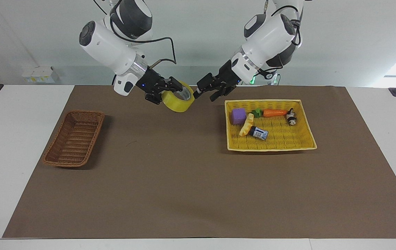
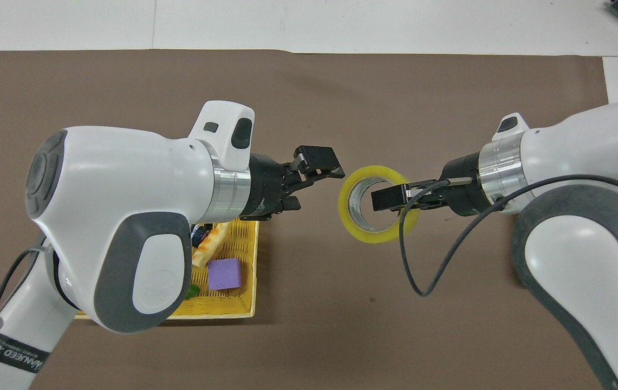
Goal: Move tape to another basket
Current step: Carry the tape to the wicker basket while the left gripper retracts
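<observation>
My right gripper is going to let go of the tape that it has, setting it in the middle of the dark brown wicker basket [image 2: 580, 210].
The tape [image 1: 176, 103], a yellow translucent roll with a pale core, hangs in the air over the brown mat, close to the robots. My right gripper [image 1: 174, 90] is shut on its wall, one finger inside the ring; it also shows in the overhead view [image 2: 388, 198] with the tape [image 2: 365, 236]. My left gripper [image 1: 205, 94] is open and empty, a short gap from the tape, over the mat beside the yellow tray; it also shows in the overhead view [image 2: 317, 186]. The dark brown wicker basket [image 1: 74, 138] stands empty at the right arm's end of the table.
A flat yellow woven tray [image 1: 270, 146] at the left arm's end holds a purple block [image 1: 238, 116], a carrot toy [image 1: 274, 113], a toy [image 1: 246, 125] bread loaf, a small bottle [image 1: 258, 132] and a small figure [image 1: 291, 117]. A brown mat [image 1: 184, 180] covers the table.
</observation>
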Tool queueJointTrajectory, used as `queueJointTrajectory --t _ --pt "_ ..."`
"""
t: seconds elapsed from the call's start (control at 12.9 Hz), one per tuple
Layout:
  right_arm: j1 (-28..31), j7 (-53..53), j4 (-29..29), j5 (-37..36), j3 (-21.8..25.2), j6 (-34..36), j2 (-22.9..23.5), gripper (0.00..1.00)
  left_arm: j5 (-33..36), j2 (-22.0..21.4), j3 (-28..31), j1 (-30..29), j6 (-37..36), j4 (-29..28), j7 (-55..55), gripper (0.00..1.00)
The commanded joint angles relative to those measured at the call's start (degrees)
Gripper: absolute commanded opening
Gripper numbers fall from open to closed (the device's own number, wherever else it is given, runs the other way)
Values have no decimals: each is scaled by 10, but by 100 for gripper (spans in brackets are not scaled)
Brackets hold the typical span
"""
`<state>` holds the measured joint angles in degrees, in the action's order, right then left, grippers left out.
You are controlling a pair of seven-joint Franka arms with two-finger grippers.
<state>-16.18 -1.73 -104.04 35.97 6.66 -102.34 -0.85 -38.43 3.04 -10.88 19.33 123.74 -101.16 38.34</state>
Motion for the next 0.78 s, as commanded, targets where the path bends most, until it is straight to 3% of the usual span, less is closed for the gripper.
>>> queueJointTrajectory --t 0.0,0.23,0.47,0.7 --pt "54 -17 19 9 -1 38 -13 0 62 0 -1 -48 -32 5 -1 100" --pt "153 -66 33 16 -1 93 -13 0 149 0 -1 -119 -84 7 -54 100" --pt "249 -94 33 11 0 108 -13 0 156 -7 1 -201 -138 10 -188 100" --pt "331 -167 32 15 0 115 27 0 293 -8 1 -227 -166 33 -251 100"
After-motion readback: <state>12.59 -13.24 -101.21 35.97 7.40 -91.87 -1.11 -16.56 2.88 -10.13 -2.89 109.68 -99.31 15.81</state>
